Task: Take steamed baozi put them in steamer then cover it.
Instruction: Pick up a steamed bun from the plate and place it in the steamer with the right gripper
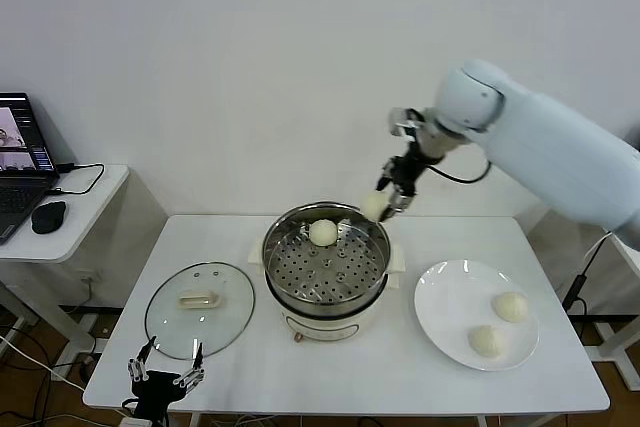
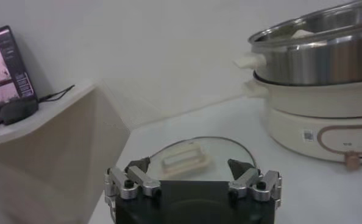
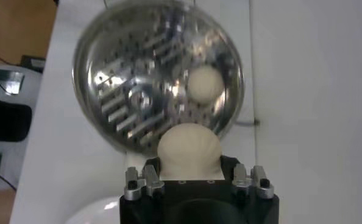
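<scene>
The baozi in my right gripper, now held above the pot's rim, will be let go beside the other baozi on the tray's side (image 1: pixel 298 265) (image 3: pixel 164 53) nearest the glass cover.
The steamer (image 1: pixel 325 275) stands mid-table, a shiny pot with a perforated tray on a cream base. One baozi (image 1: pixel 323 233) lies on the tray at its far side. My right gripper (image 1: pixel 383 205) is shut on a second baozi (image 1: pixel 375 206) and holds it above the pot's far right rim; the right wrist view shows this baozi (image 3: pixel 189 151) between the fingers over the tray (image 3: pixel 138 91). Two more baozi (image 1: pixel 510 307) (image 1: pixel 487 340) lie on the white plate (image 1: pixel 440 302). The glass cover (image 1: pixel 200 307) lies flat left of the steamer. My left gripper (image 1: pixel 165 375) is open at the table's front left edge.
A side table (image 1: pixel 90 197) at the far left holds a laptop (image 1: pixel 20 162) and a mouse (image 1: pixel 48 216). A white wall runs behind the table. In the left wrist view the cover (image 2: pixel 196 158) lies just ahead of the open fingers, the steamer (image 2: pixel 318 97) beyond.
</scene>
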{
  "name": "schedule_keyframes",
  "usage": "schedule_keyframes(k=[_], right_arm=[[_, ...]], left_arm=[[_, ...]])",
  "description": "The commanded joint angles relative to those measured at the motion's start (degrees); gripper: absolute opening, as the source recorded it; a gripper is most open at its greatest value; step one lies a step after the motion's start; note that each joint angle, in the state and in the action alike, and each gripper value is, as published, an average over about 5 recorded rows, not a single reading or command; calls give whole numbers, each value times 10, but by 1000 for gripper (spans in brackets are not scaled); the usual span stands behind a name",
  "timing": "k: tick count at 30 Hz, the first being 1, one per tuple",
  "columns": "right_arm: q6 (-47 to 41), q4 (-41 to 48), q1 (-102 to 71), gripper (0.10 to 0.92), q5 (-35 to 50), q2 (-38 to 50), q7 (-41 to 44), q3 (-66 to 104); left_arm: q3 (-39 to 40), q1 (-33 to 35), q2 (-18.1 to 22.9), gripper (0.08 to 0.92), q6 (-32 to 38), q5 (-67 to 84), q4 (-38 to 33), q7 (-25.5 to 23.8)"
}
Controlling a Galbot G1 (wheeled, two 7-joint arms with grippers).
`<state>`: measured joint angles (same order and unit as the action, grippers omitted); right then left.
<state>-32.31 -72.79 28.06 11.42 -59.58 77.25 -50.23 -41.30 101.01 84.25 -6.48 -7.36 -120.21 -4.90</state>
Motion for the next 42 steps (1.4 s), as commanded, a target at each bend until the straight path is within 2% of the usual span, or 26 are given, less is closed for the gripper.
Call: schedule_keyframes(k=[1, 12, 42], right_arm=[[-17, 64, 33, 605, 31, -139, 0, -52], [-17, 112, -33, 603, -17, -192, -13, -79], [-5, 170, -112, 607, -92, -236, -43, -53]], left_arm=[[-1, -2, 2, 823, 0, 3, -7, 0], [4, -10, 6, 823, -1, 9, -10, -2], [9, -16, 8, 823, -1, 15, -9, -2]])
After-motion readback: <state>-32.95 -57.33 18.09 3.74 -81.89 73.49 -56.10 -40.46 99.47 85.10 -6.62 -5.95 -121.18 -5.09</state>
